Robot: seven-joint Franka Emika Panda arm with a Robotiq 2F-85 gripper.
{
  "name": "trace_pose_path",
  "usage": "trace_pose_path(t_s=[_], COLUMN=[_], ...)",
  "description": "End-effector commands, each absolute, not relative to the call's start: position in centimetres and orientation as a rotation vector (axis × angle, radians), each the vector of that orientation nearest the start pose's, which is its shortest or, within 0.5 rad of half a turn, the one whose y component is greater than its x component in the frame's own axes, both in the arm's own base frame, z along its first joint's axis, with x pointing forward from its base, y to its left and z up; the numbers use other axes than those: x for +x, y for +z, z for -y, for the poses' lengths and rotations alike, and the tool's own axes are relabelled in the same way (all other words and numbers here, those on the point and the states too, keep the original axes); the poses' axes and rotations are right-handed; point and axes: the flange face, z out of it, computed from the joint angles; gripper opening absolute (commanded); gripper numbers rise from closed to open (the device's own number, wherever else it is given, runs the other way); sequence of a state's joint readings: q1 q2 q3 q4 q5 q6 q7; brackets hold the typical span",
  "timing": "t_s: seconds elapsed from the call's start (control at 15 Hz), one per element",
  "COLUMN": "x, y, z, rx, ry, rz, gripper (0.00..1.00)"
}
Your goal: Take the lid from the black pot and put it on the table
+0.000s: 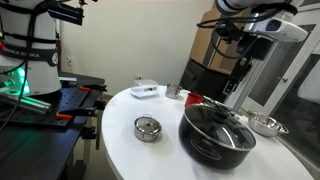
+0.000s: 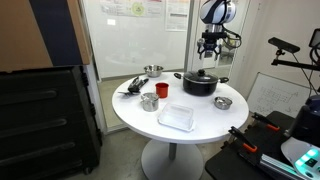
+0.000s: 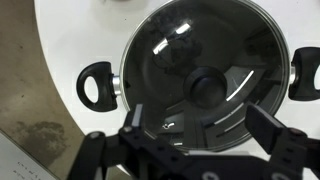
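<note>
I need to next lower my gripper to the dark knob [image 1: 222, 113] [image 3: 206, 88] in the middle of the clear glass lid and close my fingers there.
The black pot [image 1: 215, 140] stands on the round white table [image 1: 130, 155], with the clear glass lid [image 1: 220, 122] on it. In the wrist view the lid [image 3: 190, 45] fills the frame, its dark knob [image 3: 207, 85] at the middle, and the pot's black handles [image 3: 97, 85] stick out at both sides. My gripper [image 3: 198, 125] is open and empty, fingers spread wide, hovering above the lid close to the knob without touching it. In both exterior views the gripper [image 1: 238, 82] [image 2: 209, 52] hangs straight above the pot [image 2: 200, 82].
A small silver tin with a knob [image 1: 147, 128] sits left of the pot. A steel bowl [image 1: 265, 125] is to its right. A white box [image 1: 145, 90] and a cup [image 1: 172, 91] lie at the far side. A clear container [image 2: 176, 117] lies near the table edge.
</note>
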State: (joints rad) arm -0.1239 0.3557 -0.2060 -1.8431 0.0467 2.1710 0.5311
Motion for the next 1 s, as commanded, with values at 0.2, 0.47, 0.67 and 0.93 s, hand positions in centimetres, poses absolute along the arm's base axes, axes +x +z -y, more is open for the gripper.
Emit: trace_pose_path(t_s=[0.2,0.47,0.67,0.93], x=[60.2,60.0,60.0,60.4], y=[31.8,31.4,31.3,29.8], z=[19.8,19.6,19.6,19.2], rx=[-2.846,-2.868,-2.868,-2.874], ry=[0.091,0.088,0.090,0.111], rz=[-1.365,-1.362,-1.362,-1.337], gripper=[1.00,1.00,1.00,1.00])
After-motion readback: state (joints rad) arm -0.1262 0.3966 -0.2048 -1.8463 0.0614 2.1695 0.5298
